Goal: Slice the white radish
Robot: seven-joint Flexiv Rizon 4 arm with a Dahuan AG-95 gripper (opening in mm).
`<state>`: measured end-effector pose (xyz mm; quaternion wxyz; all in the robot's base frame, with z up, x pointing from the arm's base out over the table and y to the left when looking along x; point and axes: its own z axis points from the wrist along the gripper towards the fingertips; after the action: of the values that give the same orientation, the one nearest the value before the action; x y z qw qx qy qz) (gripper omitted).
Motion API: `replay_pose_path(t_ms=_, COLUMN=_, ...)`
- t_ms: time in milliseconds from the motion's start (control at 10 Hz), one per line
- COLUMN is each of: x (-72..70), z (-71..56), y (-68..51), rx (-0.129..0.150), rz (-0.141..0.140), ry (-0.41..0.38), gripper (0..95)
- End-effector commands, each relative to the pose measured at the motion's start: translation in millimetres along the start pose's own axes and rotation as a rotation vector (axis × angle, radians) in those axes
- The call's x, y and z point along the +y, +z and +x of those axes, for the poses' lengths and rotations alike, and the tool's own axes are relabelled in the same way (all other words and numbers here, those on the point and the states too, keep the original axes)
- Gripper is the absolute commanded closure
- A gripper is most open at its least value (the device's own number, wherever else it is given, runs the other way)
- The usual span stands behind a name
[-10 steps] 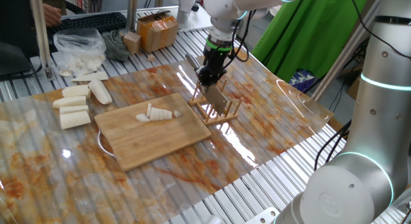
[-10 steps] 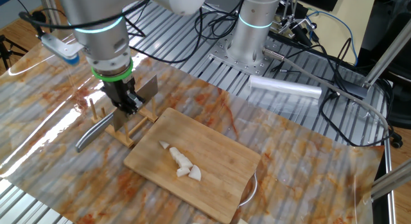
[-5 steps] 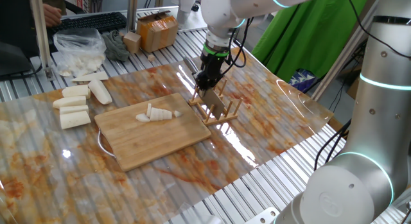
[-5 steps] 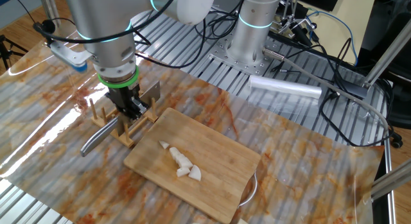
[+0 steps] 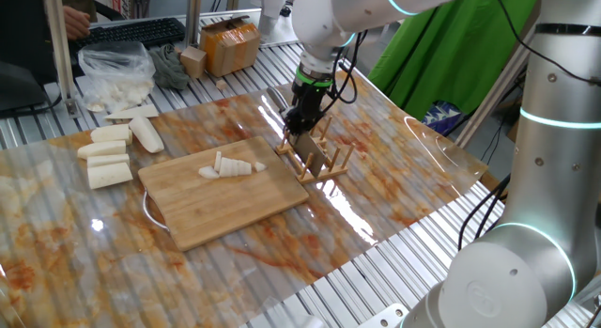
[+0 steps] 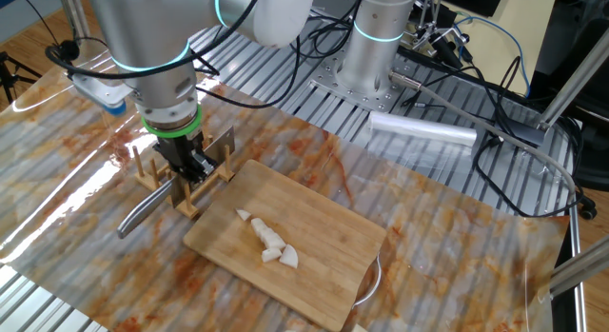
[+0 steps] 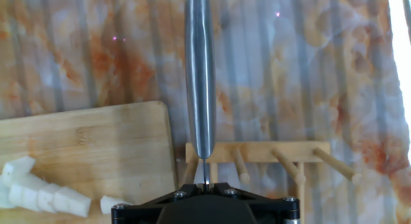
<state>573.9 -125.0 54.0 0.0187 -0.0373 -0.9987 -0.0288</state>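
Observation:
My gripper will let go of the knife between the pegs of the rack (image 5: 305, 156) (image 7: 215, 176), on the side closest to the wooden cutting board.
The white radish (image 5: 235, 165) lies on the wooden cutting board (image 5: 225, 195), its tip pointing at the rack and its thick end cut into slices; it also shows as radish (image 6: 268, 243) and radish (image 7: 45, 195). My gripper (image 5: 302, 121) stands over the small wooden peg rack (image 5: 316, 164), shut on the blade of a knife (image 6: 143, 206). The steel handle (image 7: 200, 76) of the knife points straight away from the hand, above the rack (image 7: 257, 152). My gripper (image 7: 205, 182) pinches the thin blade edge-on.
Blunt white chunks (image 5: 108, 159) lie left of the board, with a plastic bag (image 5: 117, 72) of white pieces and a cardboard box (image 5: 230, 44) behind. A clear roll (image 6: 423, 132) and cables lie near the arm's base.
The gripper, still shut on the knife, has moved down a little, lowering the knife into the rack. The radish has not moved.

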Motion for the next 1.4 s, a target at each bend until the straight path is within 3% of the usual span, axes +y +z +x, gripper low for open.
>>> replay_pose_path(t_ms=100, x=1.0, z=-1.5, y=3.4, rx=0.000, rz=0.000, ry=-0.001, gripper=95.0)
replay_pose_path(t_ms=600, x=1.2, z=0.1, y=15.0, rx=0.002, rz=-0.004, ry=-0.005, gripper=95.0)
replay_pose_path(t_ms=1200, x=0.8, z=3.5, y=19.9, rx=0.007, rz=0.004, ry=0.017, gripper=95.0)
replay_pose_path(t_ms=1300, x=0.8, z=3.6, y=20.0, rx=0.010, rz=0.008, ry=0.022, gripper=76.0)
replay_pose_path(t_ms=1400, x=0.8, z=3.6, y=20.0, rx=0.010, rz=0.009, ry=0.023, gripper=76.0)
